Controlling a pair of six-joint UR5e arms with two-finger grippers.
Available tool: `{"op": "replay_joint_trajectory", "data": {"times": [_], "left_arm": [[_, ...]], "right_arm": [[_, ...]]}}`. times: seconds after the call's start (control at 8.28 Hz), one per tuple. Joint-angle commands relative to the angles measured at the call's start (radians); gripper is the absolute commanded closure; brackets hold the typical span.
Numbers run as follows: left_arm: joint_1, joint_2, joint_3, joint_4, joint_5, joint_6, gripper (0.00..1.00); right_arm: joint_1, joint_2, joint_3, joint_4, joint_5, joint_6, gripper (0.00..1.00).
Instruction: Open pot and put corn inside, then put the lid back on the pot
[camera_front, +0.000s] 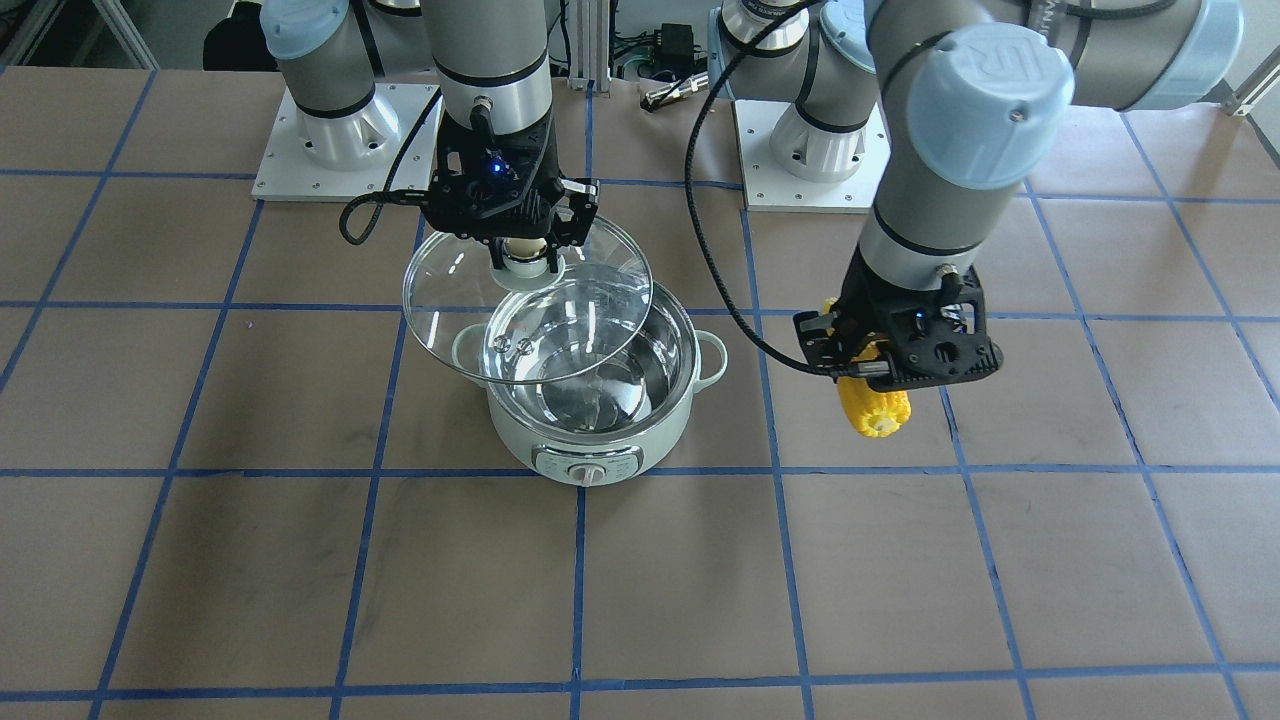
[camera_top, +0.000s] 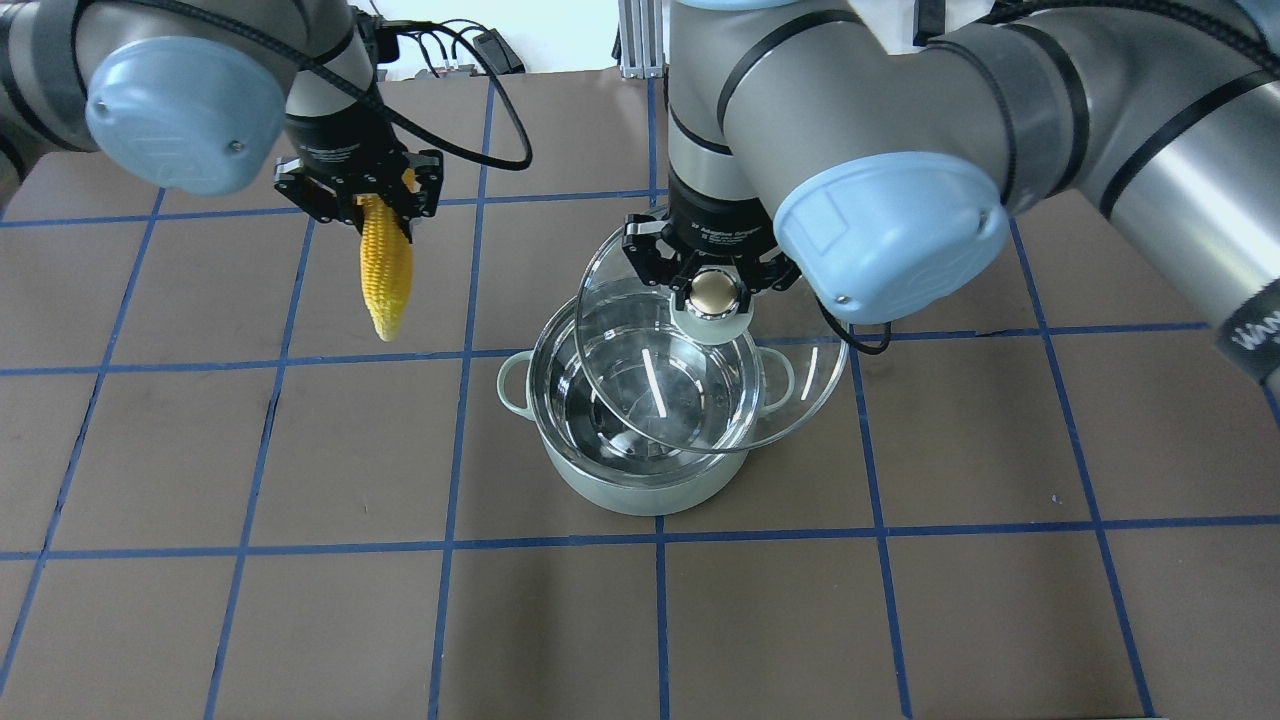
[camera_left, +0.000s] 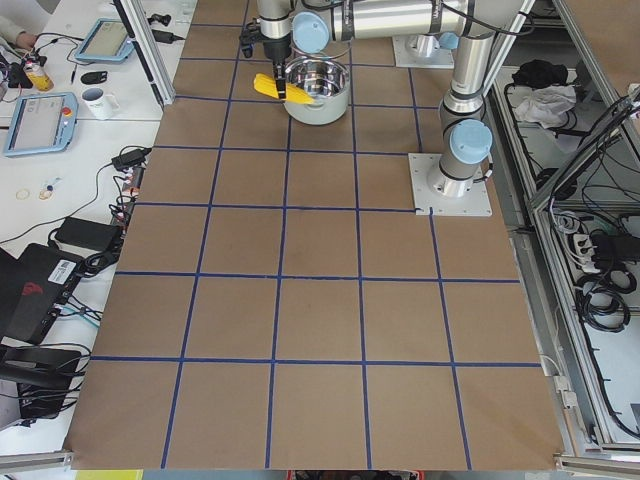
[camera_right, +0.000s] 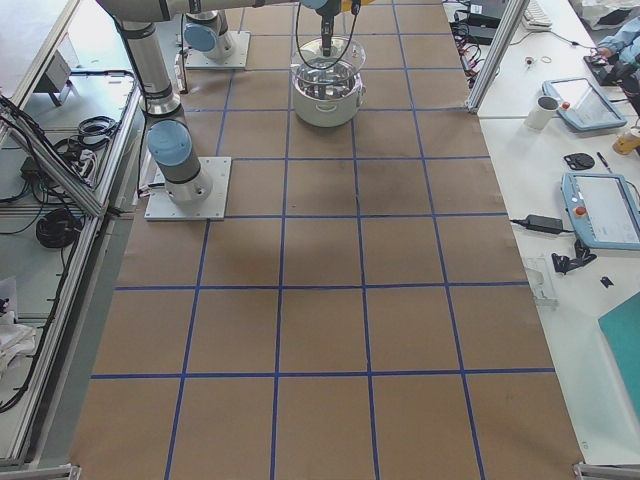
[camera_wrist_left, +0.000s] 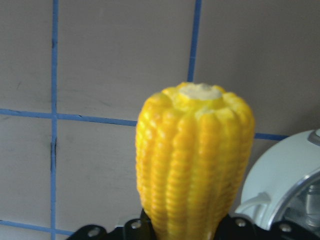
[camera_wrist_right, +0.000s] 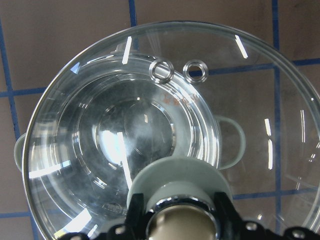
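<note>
My left gripper is holding the yellow corn and will let go of it on the steel bottom of the mint-green pot (camera_front: 596, 394), around its middle.
The pale mint-green pot (camera_top: 640, 492) stands open at the table's middle, its steel inside empty (camera_front: 590, 440). My right gripper (camera_top: 712, 290) is shut on the beige-gold knob of the glass lid (camera_top: 700, 405) and holds the lid tilted above the pot, offset toward the robot's right (camera_front: 450, 300). The right wrist view looks through the lid (camera_wrist_right: 150, 100) into the pot. My left gripper (camera_top: 362, 200) is shut around the middle of the yellow corn (camera_top: 385, 270), which hangs in the air to the robot's left of the pot (camera_front: 875, 408). The corn (camera_wrist_left: 195, 160) fills the left wrist view, the pot's edge (camera_wrist_left: 280, 185) beside it.
Brown table paper with a blue tape grid. The arms' white base plates (camera_front: 345, 150) sit at the robot's side. A side bench with tablets and a mug (camera_left: 98, 100) lies beyond the table's edge.
</note>
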Motion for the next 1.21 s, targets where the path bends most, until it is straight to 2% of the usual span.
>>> {"op": "replay_joint_trajectory", "data": {"times": [0.0,0.12,0.24,0.36,0.72,1.09], "left_arm": [[-0.163,0.002,0.028,-0.039,-0.042,-0.072,1.0],[-0.17,0.0,0.028,-0.039,-0.045,-0.069,1.0],[-0.179,-0.003,0.022,-0.047,-0.057,-0.066,1.0],[-0.208,-0.009,0.019,-0.076,-0.13,-0.068,1.0],[-0.317,-0.055,0.024,-0.05,-0.201,-0.178,1.0],[-0.322,-0.11,0.016,-0.013,-0.2,-0.196,1.0]], "right_arm": [[-0.191,-0.085,-0.012,0.102,-0.04,-0.252,0.74],[-0.291,-0.115,-0.01,0.141,-0.031,-0.352,0.74],[-0.32,-0.126,-0.009,0.161,-0.031,-0.393,0.74],[-0.32,-0.126,-0.009,0.163,-0.029,-0.393,0.74],[-0.32,-0.127,-0.007,0.17,-0.029,-0.399,0.74],[-0.32,-0.127,-0.007,0.178,-0.029,-0.399,0.74]]}}
